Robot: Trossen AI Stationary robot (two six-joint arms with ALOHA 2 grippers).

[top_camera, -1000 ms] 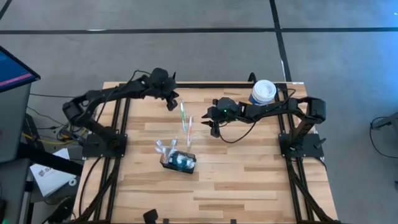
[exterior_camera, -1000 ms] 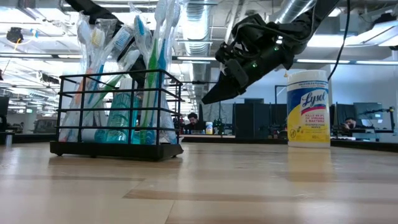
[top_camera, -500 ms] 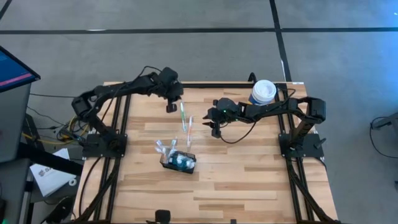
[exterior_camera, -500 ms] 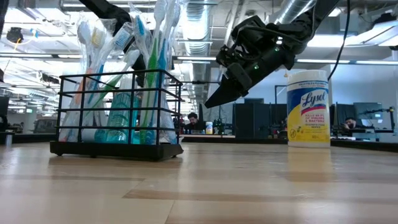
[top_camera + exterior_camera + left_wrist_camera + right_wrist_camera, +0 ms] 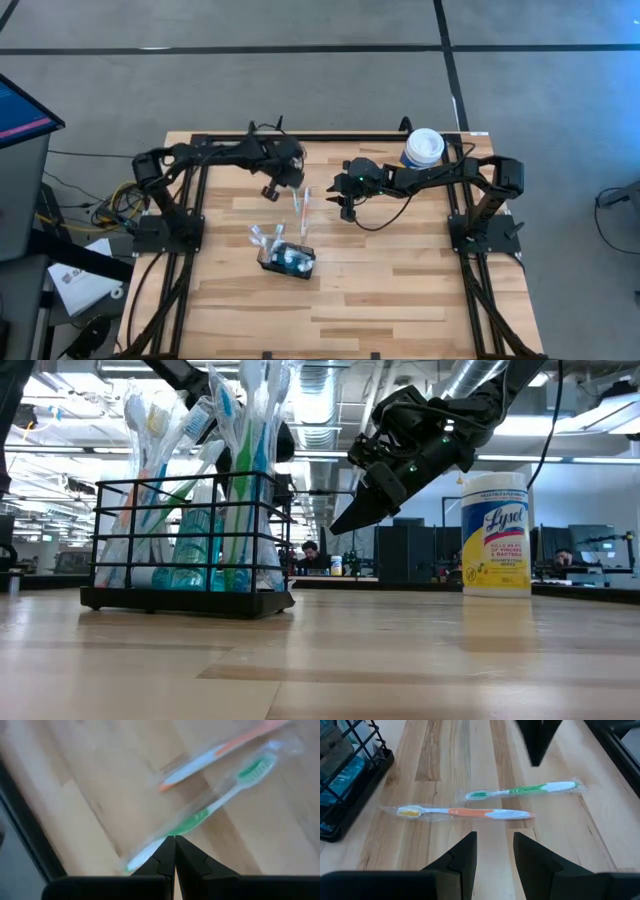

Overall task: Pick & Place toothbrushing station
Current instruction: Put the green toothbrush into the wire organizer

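The green toothbrush's handle is under my left gripper, which is shut and empty, so I will open the gripper and take the toothbrush close to its bristles [image 5: 481, 795].
The toothbrushing station is a black wire basket [image 5: 288, 259] [image 5: 190, 545] standing on the table and filled with wrapped toothbrushes. Two more wrapped toothbrushes lie flat on the wood behind it, a green one [image 5: 525, 789] [image 5: 215, 806] and an orange one [image 5: 465, 812]. My left gripper [image 5: 270, 190] [image 5: 174, 839] is shut and points down over the green toothbrush's handle end; in the right wrist view its fingertips [image 5: 536, 757] stand above the table, apart from the brush. My right gripper [image 5: 345, 207] [image 5: 494, 845] hangs open to the right of the two brushes, slanting down toward them.
A yellow-and-white wipes canister with a white lid [image 5: 423, 148] [image 5: 495, 533] stands at the table's far right, beside the right arm. Bare wood lies between the basket and the table's near edge [image 5: 330, 320]. A black frame rail [image 5: 340, 135] runs along the far edge.
My left gripper has swung from the far left toward the two loose toothbrushes, moving right and nearer and sinking. It has rolled about its own axis and stayed shut. The right arm, the brushes and the basket have kept still.
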